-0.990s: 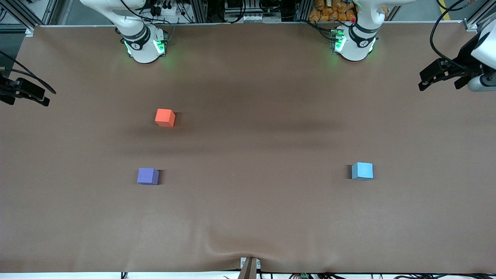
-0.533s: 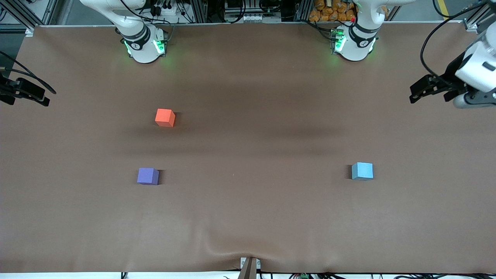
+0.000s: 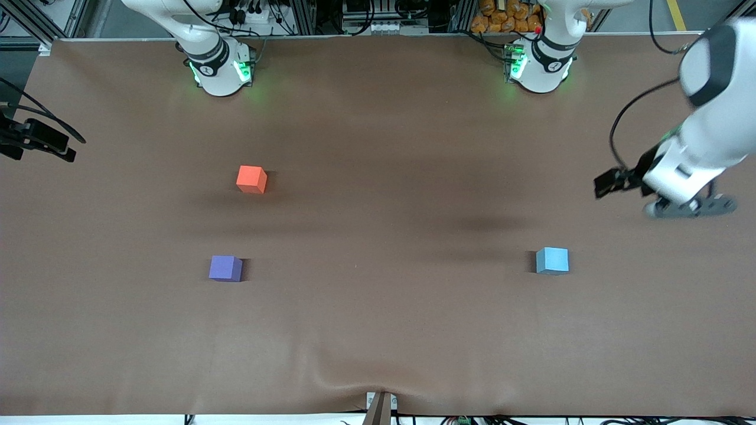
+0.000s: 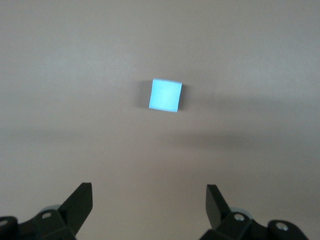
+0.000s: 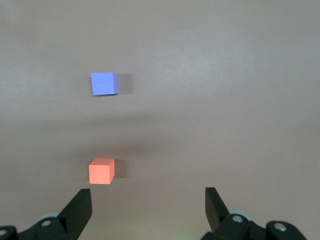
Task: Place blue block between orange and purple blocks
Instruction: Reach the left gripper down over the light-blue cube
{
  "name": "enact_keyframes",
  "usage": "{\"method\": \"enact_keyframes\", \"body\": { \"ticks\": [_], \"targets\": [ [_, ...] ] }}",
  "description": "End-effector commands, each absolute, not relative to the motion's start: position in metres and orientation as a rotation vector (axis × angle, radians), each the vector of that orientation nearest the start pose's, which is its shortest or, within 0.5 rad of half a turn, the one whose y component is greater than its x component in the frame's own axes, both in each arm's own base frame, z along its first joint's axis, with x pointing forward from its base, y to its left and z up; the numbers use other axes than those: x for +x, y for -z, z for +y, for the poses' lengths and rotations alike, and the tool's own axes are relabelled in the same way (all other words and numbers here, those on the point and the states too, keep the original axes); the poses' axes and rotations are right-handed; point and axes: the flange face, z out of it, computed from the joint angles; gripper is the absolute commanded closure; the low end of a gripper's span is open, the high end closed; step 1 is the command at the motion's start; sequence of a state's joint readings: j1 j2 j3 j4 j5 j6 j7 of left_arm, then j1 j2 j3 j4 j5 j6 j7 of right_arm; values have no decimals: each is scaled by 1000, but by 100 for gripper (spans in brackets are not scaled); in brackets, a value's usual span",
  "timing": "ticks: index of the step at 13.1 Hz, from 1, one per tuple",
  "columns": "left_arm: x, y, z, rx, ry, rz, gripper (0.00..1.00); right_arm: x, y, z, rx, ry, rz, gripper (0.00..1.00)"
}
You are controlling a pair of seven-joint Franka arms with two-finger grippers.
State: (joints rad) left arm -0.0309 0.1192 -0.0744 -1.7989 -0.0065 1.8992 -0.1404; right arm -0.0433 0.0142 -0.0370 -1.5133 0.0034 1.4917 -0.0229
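Note:
My left gripper will close on the opposite sides of the blue block (image 3: 552, 261) (image 4: 165, 95), which sits by itself, apart from the orange block and the purple block.
The sky-blue block (image 3: 552, 260) sits alone on the brown table toward the left arm's end; it also shows in the left wrist view (image 4: 165, 95). The orange block (image 3: 251, 179) and the purple block (image 3: 225, 268) sit apart toward the right arm's end, the purple one nearer the front camera. Both show in the right wrist view, orange (image 5: 101, 171) and purple (image 5: 104, 83). My left gripper (image 3: 691, 208) (image 4: 149, 200) is open and empty, in the air over the table beside the blue block and not over it. My right gripper (image 5: 148, 202) is open and empty, waiting at the table's end (image 3: 23, 141).
The brown table cover (image 3: 378, 330) has a wrinkle at its front edge by a small clamp (image 3: 381, 404). The two arm bases (image 3: 221, 71) (image 3: 537, 68) stand along the back edge.
My left arm has swung in from the table's end, toward the front camera and the blue block. The blocks and the right arm have not moved.

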Motion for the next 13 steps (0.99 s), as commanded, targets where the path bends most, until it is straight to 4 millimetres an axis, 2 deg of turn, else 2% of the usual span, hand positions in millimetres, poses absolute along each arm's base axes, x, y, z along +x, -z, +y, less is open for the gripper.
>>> {"method": "enact_keyframes", "body": {
  "ticks": [1, 3, 7, 9, 13],
  "targets": [
    [598, -418, -68, -3150, 21, -54, 0, 552, -640, -41, -3141, -48, 87, 0],
    [607, -372, -69, -3157, 47, -49, 0, 552, -640, -41, -3141, -48, 87, 0],
    [619, -301, -68, -3143, 118, 11, 0, 552, -640, -40, -3141, -48, 82, 0],
    [622, -275, -70, -3135, 130, 40, 0, 552, -640, -39, -3141, -48, 80, 0],
    [626, -241, -69, -3131, 165, 82, 0, 552, -640, -39, -3141, -48, 80, 0]
  ]
}}
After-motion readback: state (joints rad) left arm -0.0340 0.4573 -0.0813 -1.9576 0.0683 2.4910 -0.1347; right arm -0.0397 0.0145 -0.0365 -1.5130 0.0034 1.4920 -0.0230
